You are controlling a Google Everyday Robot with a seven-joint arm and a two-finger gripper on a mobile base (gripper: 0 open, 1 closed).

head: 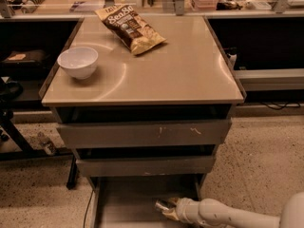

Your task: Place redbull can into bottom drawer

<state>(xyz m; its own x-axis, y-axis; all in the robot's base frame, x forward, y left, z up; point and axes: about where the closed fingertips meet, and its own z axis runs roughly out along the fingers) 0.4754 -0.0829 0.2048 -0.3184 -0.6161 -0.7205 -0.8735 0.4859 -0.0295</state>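
Note:
Next, my gripper lets go of the redbull can on the flat inside of the bottom drawer [156, 211], near its middle.
The bottom drawer [123, 201] is pulled out at the foot of the grey cabinet, its flat floor showing. My gripper [167, 209] reaches in from the lower right, low over the drawer floor on its right side. It is shut on the redbull can [161, 204], a small shiny silver piece sticking out to the left of the gripper. Most of the can is hidden by the gripper.
The two upper drawers [142, 134] are shut above. On the cabinet top [180, 75] are a white bowl [78, 62] at the left and a brown chip bag [129, 27] at the back. A black table leg [14, 134] and a bottle [46, 144] are on the floor at the left.

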